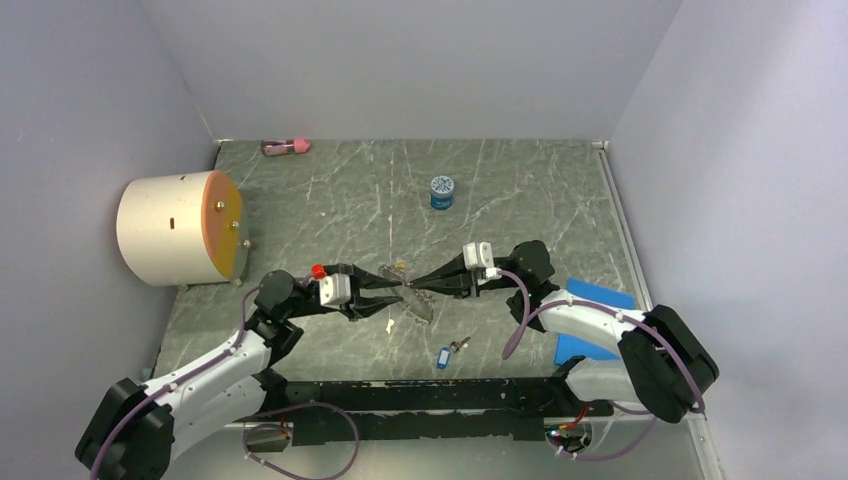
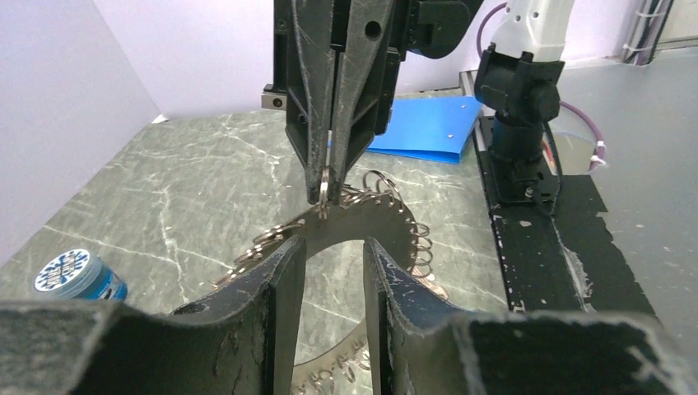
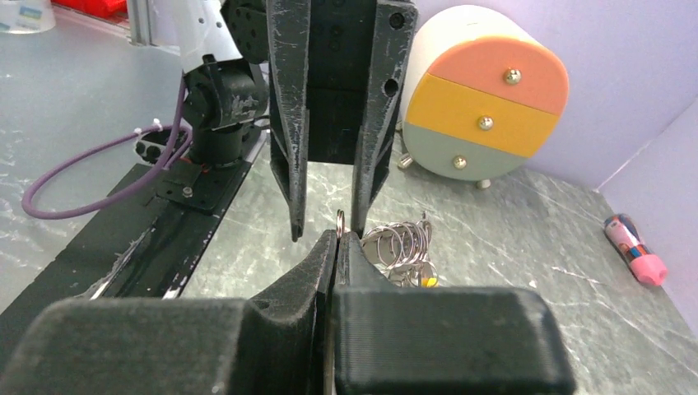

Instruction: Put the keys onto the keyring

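Observation:
The keyring hangs at a slant from my right gripper. My left gripper will take the small ring (image 2: 324,196) and hold it while my right gripper grips the keyring again, straighter.
The keyring (image 1: 421,311) is a thin grey loop fringed with small coiled rings, and it hangs just above the table between my two grippers. My right gripper (image 1: 419,291) (image 3: 337,234) is shut on one small ring at the loop's edge, also seen from the left wrist (image 2: 325,194). My left gripper (image 1: 397,294) (image 2: 333,248) faces it with its jaws apart and nothing pinched between them. The keyring's arc (image 2: 387,222) runs just beyond their tips. A blue-headed key (image 1: 443,357) lies on the table nearer the bases. A yellow key head (image 3: 422,281) peeks out under the ring bundle (image 3: 397,241).
A round white drawer unit (image 1: 180,228) (image 3: 481,99) lies at the left. A blue jar (image 1: 442,192) (image 2: 78,276) stands at the back centre, a pink marker (image 1: 285,147) (image 3: 634,248) at the back wall. A blue folder (image 1: 595,320) (image 2: 428,127) lies at the right.

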Controlling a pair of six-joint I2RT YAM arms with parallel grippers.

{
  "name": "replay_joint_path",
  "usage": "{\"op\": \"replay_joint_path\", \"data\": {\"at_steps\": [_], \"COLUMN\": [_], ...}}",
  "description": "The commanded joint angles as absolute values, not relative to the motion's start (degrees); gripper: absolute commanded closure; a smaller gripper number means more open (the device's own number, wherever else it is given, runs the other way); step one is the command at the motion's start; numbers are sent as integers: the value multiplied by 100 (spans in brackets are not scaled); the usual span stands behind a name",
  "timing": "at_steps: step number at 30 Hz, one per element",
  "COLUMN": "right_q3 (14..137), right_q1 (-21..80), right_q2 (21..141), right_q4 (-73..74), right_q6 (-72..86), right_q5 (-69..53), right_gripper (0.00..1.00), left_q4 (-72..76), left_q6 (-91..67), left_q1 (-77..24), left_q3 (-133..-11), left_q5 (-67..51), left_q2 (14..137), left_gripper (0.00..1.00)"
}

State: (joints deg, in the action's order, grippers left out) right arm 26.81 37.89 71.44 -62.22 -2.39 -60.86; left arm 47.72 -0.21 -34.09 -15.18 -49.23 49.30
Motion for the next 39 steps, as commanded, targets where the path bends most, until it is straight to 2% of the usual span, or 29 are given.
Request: {"op": "replay_joint_path", "data": {"at_steps": [1,8,13,19,23,27,28,31,34,39], "right_q3": [2774,2830,2847,2852,2839,2852,2860,2936,2963,2949], "right_q1": [3814,3823,3836,3833,3832,3833,3838,3837,3841,3824], "right_q2": [7185,7189,7166,7129,7119,7091,7073,6945,6711,6382], "right_q4": [-6785,-6557,-6400,-6027,-5896,-5652,-5576,-5101,-4545,-3960], "right_q6": [-251,-306,-389,-624,-736,-791,-791,-921,-1190,-1397], "right_q5": [-6301,-6322,-6210,-5915,-5765,-5584,-5548,-5468,-5323,-5138], "right_gripper": [100,100,100,100,100,100,98,69,54,39], "left_q4": [4930,5116,5305,5247,5069,4796,4652,3777,2348,748], "left_q6": [311,286,234,239,225,44,36,35,215,596], "left_q1": [-3473,-3537,-3600,-3637,-3631,-3636,-3634,-3632,-3631,-3635], "left_q3": [-1800,-1977,-2003,-2026,-2060,-2114,-2147,-2412,-2855,-3471], "left_q5": [-4630,-4572,-4632,-4652,-4654,-4466,-4423,-4222,-4067,-3929], "left_q2": [5048,5340,5481,5441,5364,5220,5171,4990,4850,4799], "left_gripper": [63,62,67,82,97,98,97,97,97,97]}}
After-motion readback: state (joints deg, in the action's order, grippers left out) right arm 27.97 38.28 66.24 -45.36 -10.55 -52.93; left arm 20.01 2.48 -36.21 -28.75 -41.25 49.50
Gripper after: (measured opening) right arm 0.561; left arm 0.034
